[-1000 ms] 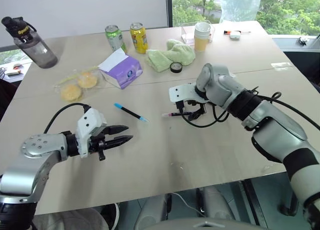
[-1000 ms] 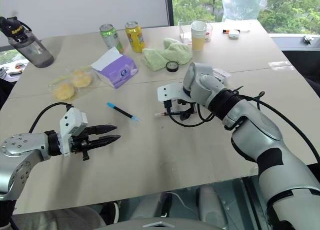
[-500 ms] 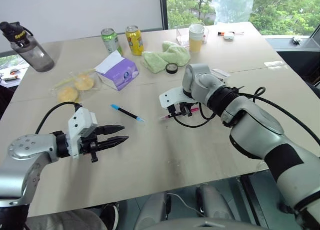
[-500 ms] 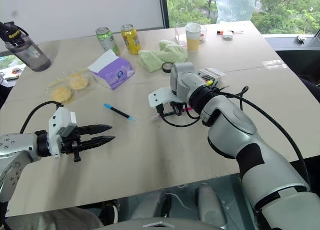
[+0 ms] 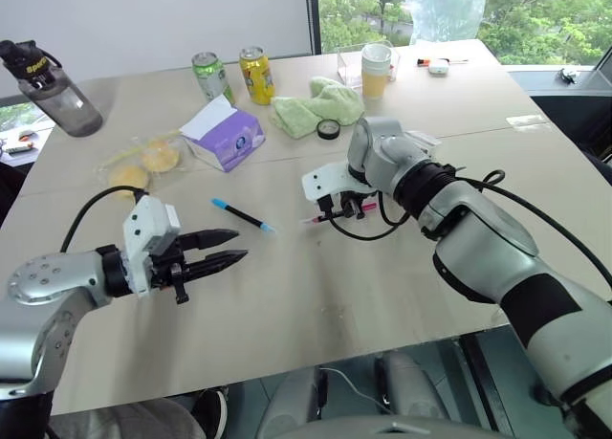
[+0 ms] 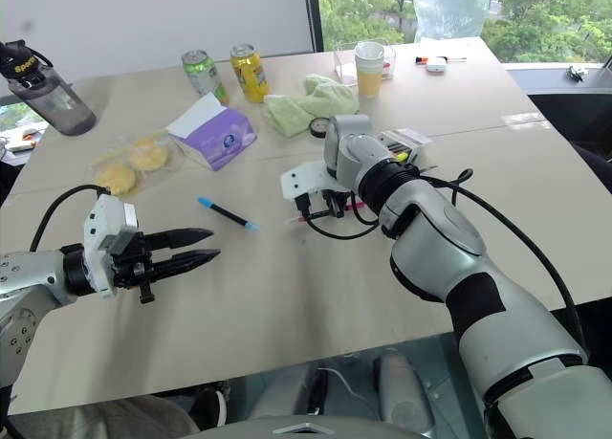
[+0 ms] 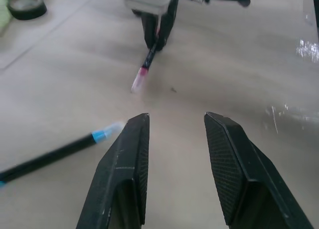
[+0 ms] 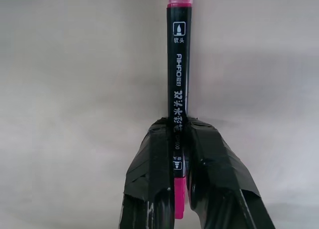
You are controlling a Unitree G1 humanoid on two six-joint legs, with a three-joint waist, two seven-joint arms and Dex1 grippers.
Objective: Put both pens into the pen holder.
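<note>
Next, my right gripper lets go of the magenta-pink pen next to the coloured markers, in the tape roll's side of the pen holder (image 5: 398, 147).
My right gripper (image 5: 332, 209) points down at the table's middle and is shut on the magenta-pink pen (image 8: 177, 84), which sticks out past the fingertips (image 8: 155, 154). The pen's pale tip (image 7: 137, 81) hangs close to the tabletop. The black pen with light blue ends (image 5: 242, 214) lies flat on the table between the two arms. Nearer the front left, my left gripper (image 5: 239, 245) hovers open and empty, its fingers (image 7: 130, 159) aimed toward both pens. The pen holder (image 6: 402, 150), with coloured marker caps, stands just behind my right forearm, partly hidden.
At the back left are a purple tissue box (image 5: 228, 133), bagged buns (image 5: 143, 164) and a dark water bottle (image 5: 53, 83). Two cans (image 5: 234, 73), a green cloth (image 5: 320, 102), a tape roll (image 5: 331, 129) and a cup (image 5: 376, 69) sit farther back.
The right gripper has shut on the pink pen, which lay beside its open fingers a second ago. The left gripper has risen a little. The camera has also shifted.
</note>
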